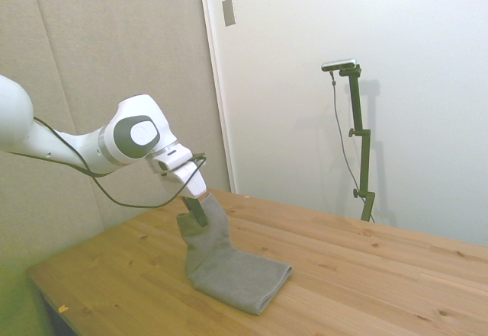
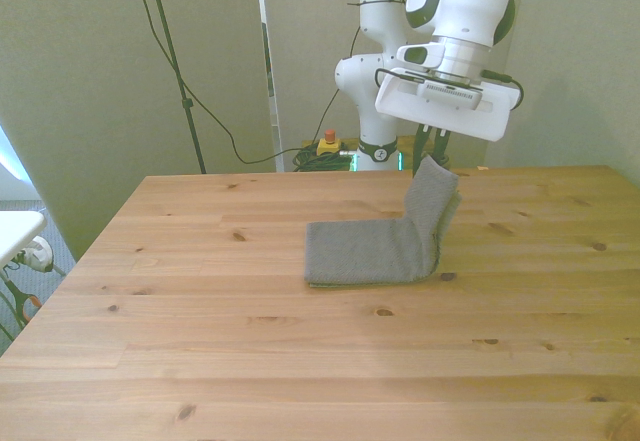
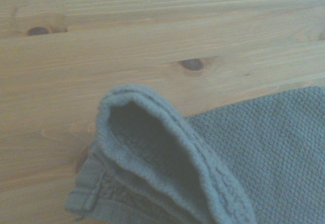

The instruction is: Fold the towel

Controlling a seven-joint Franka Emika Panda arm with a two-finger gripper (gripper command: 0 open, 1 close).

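Note:
I will let go of the towel's raised end on the flat half of the towel [image 2: 363, 230] [image 3: 279, 203], toward that half's far edge.
The grey-brown towel [image 2: 372, 253] lies on the wooden table [image 2: 250, 361], bent into an L. One half rests flat; the other end stands almost upright [image 1: 204, 229]. My gripper [image 2: 434, 157] is shut on the top edge of that raised end, as the side view also shows [image 1: 197, 210]. In the wrist view the lifted towel edge [image 3: 152, 148] curls in thick layers above the flat part [image 3: 274, 153] and the bare wood.
Behind the table's far edge sit the robot base [image 2: 375, 151] and a small yellow box with a red button [image 2: 327, 143]. A cable hangs down the back wall [image 2: 205, 111]. Bare wood lies all around the towel.

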